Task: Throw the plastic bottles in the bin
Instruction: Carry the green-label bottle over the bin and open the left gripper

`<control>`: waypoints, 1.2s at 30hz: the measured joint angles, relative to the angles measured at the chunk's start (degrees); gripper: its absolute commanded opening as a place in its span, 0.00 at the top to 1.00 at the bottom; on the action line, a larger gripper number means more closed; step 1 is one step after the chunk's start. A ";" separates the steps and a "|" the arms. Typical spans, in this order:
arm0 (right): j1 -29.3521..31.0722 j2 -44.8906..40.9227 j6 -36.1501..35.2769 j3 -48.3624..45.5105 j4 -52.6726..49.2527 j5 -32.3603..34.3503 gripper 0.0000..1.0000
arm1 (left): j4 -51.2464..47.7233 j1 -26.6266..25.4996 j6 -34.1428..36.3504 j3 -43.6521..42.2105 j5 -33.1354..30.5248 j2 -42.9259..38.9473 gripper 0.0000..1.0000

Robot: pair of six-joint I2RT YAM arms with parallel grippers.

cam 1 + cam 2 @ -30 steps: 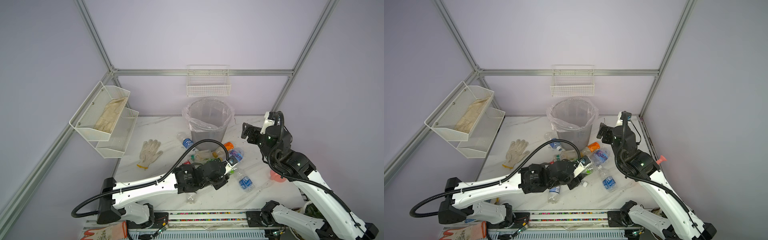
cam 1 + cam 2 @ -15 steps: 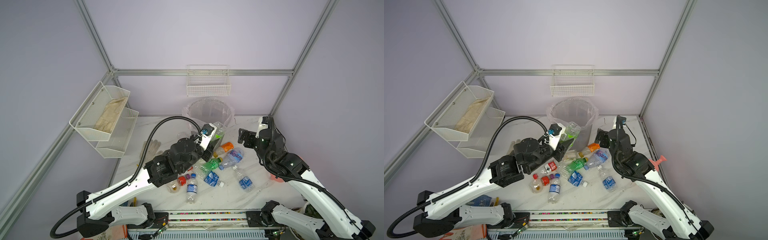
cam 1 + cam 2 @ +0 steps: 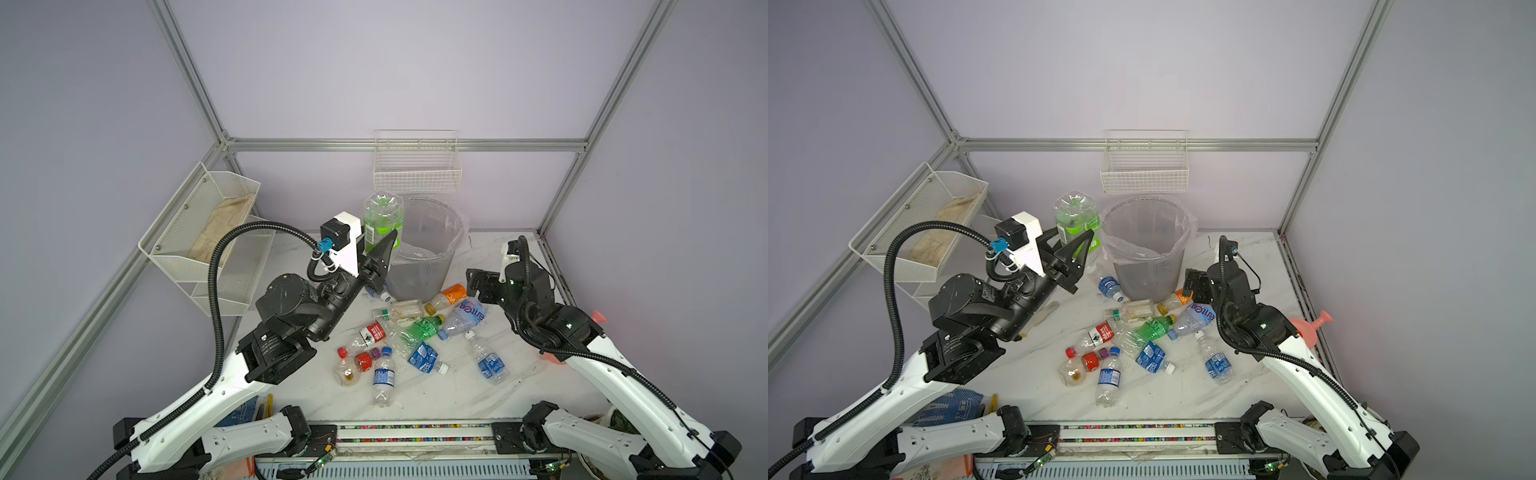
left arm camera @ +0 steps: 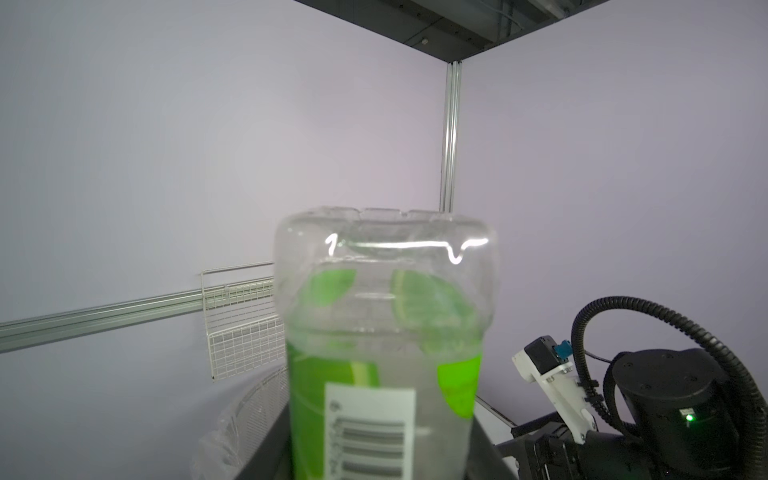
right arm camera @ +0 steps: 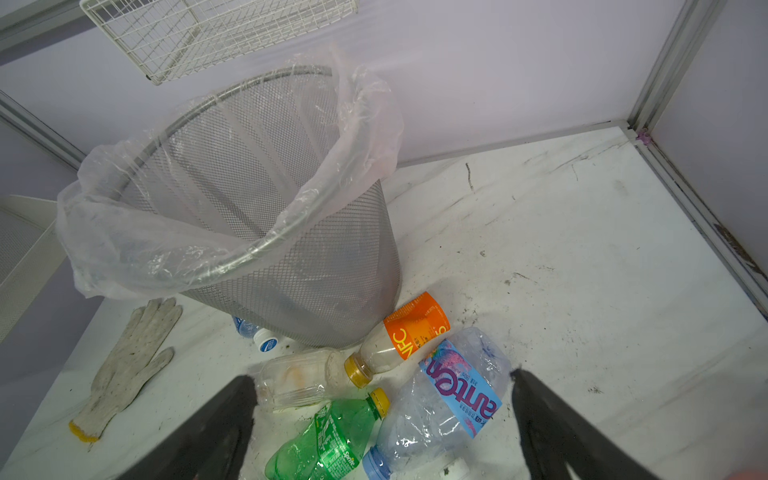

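My left gripper has the clear plastic bottle. It will let go of the bottle inside the clear bag lining the grey mesh bin [image 3: 421, 225] [image 4: 268, 436].
My left gripper [image 3: 379, 249] [image 3: 1076, 249] is raised and shut on a clear plastic bottle with a green label [image 3: 383, 219] [image 3: 1077, 222] [image 4: 386, 332]. The bottle stands bottom-up, level with the left rim of the bin [image 3: 422, 272] [image 3: 1148, 274] [image 5: 324, 270]. The bin is grey mesh lined with a clear bag. Several plastic bottles [image 3: 415, 332] [image 3: 1142, 332] lie on the table in front of it. My right gripper [image 3: 478, 286] [image 5: 381, 378] is open above a crushed blue-labelled bottle [image 5: 453, 395], a green bottle [image 5: 328, 440] and an orange-labelled bottle [image 5: 409, 332].
A white glove [image 5: 129, 361] lies left of the bin. A white wire basket [image 3: 417, 174] hangs on the back wall above the bin. A white mesh two-tier shelf [image 3: 208, 237] is on the left wall. A pink object [image 3: 1312, 328] sits at the table's right edge.
My left gripper took the green-labelled bottle from the pile and lifted it up beside the bin's rim. My right gripper came down toward the bottles in front of the bin.
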 measured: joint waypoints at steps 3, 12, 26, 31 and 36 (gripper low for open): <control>0.00 0.00 -0.07 0.00 0.02 -0.39 0.02 | 2.29 0.61 0.02 0.00 0.13 -0.09 0.80; 0.00 -0.11 -0.13 0.00 -0.02 -0.79 0.03 | 3.78 7.15 -0.87 0.26 5.07 5.05 0.80; 0.00 -3.61 -0.33 0.00 -0.63 -0.52 0.03 | 4.76 15.96 -9.14 7.85 15.21 21.27 0.79; 0.00 -4.15 -0.33 0.11 -0.90 -0.44 0.03 | -1.88 18.97 -11.74 19.58 19.76 32.92 0.07; 0.00 -4.57 -0.35 0.79 -1.68 0.00 0.03 | -13.33 19.61 -12.90 27.69 22.32 40.09 0.00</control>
